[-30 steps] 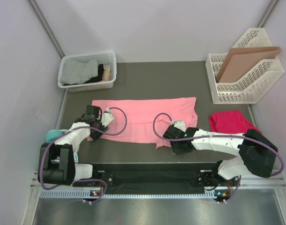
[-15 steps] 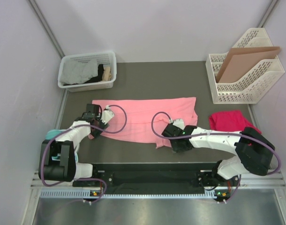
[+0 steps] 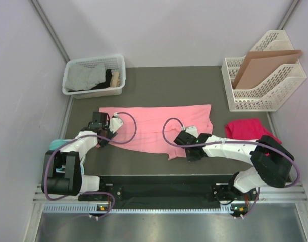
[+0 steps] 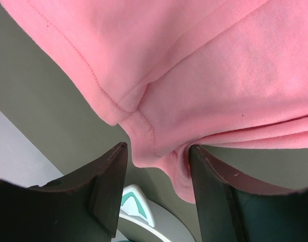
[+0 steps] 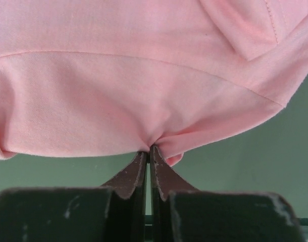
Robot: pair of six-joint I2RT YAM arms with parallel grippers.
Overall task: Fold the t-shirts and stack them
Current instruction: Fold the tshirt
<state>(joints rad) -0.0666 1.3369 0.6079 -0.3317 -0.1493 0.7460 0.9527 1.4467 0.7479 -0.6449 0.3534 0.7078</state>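
Next, my left gripper opens wider, backs off and pinches the t-shirt's near edge (image 4: 214, 142) beside the pink t-shirt's corner, because that corner bunches against my left gripper's finger.
A light salmon-pink t-shirt (image 3: 154, 128) lies as a long band across the middle of the table. A darker magenta-red t-shirt (image 3: 247, 130) sits crumpled to its right. My left gripper (image 3: 100, 140) is at the pink shirt's near-left corner. In the left wrist view it (image 4: 156, 169) is open, and the stitched corner (image 4: 159, 151) hangs between its fingers (image 4: 107, 189), close against the right one. My right gripper (image 3: 175, 149) is at the shirt's near edge, right of centre. In the right wrist view it (image 5: 150, 150) is shut, pinching the pink hem (image 5: 144, 116).
At the back left stands a white basket (image 3: 73, 68) holding grey cloth. A white file rack (image 3: 260, 98) with a brown cardboard sheet (image 3: 262, 65) stands at the back right. A teal and white object (image 3: 55, 146) lies by the left arm.
My right gripper has closed on the pink shirt's near edge after edging in toward it. My left gripper has shifted slightly onto the shirt's corner and narrowed a little.
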